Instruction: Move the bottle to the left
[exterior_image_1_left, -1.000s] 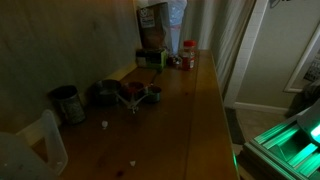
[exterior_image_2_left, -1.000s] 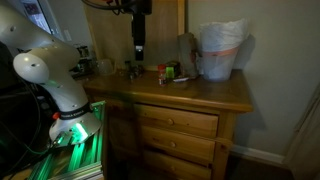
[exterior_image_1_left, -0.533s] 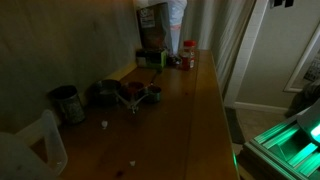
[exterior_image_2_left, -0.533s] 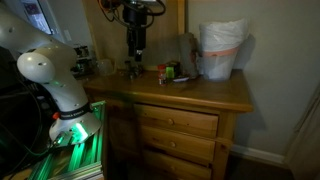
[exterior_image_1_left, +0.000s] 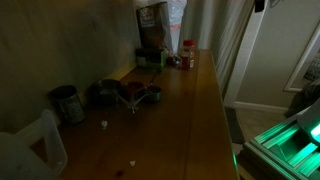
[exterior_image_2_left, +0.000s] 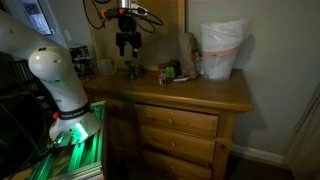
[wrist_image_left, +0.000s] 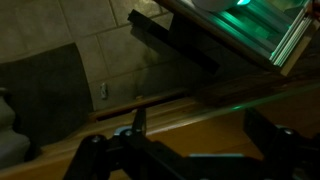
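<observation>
The robot's gripper needs to next move to the bottle's red cap (exterior_image_1_left: 188, 44), at the far end of the dresser near the bag, and close there.
The bottle (exterior_image_1_left: 187, 52), small, upright, with a red cap and a reddish body, stands at the far end of the wooden dresser top (exterior_image_1_left: 190, 120) near its front edge. In an exterior view my gripper (exterior_image_2_left: 127, 46) hangs in the air above the dresser's left part, fingers spread and empty, touching nothing. There the bottle shows to the right of my gripper. In the wrist view my fingers (wrist_image_left: 195, 125) are apart with nothing between them, over the dresser's edge and the floor.
A dark tin can (exterior_image_1_left: 67, 103) and a translucent jug (exterior_image_1_left: 30, 150) stand at the near end; the jug also shows in an exterior view (exterior_image_2_left: 220, 50). Small bowls and cups (exterior_image_1_left: 130, 93) sit mid-top. A bag (exterior_image_1_left: 152, 30) stands behind the bottle. The green-lit robot base (exterior_image_2_left: 75, 135) is beside the dresser.
My gripper has shifted left along the dresser, come down a little and turned at the wrist. The bottle and the other things have not moved.
</observation>
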